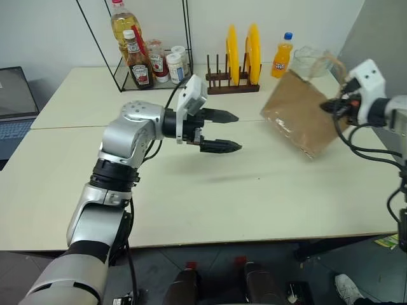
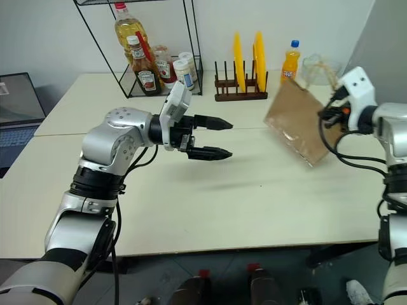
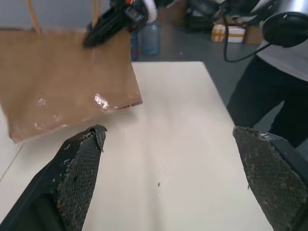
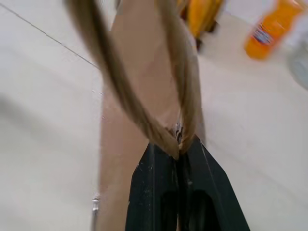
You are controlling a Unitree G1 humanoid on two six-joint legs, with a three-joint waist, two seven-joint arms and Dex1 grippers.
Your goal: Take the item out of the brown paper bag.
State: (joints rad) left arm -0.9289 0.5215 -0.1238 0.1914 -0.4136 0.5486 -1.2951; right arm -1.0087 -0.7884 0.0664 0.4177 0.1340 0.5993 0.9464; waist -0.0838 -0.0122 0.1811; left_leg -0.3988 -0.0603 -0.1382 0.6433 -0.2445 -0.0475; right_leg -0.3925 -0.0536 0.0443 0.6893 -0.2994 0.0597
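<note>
The robot's right gripper will release the brown paper bag on the table's middle, just this side of the seam [image 1: 195,157].
The brown paper bag [image 1: 297,117] hangs tilted over the right side of the table, its lowest corner close to the tabletop. My right gripper [image 1: 334,107] is shut on the bag's top edge where the tan cord handles [image 4: 144,115] meet. In the right wrist view the fingers [image 4: 159,183] are pressed together on the paper. My left gripper [image 1: 238,132] is open and empty above the middle of the table. It points toward the bag [image 3: 62,82], well short of it. The bag is visible.
A black wire rack [image 1: 149,60] with a ketchup bottle, an oil bottle and jars stands at the back. Beside it are a wooden rack with yellow plates [image 1: 243,47], an orange drink bottle [image 1: 282,57] and a glass vessel [image 1: 308,60]. A laptop [image 1: 13,108] sits far left.
</note>
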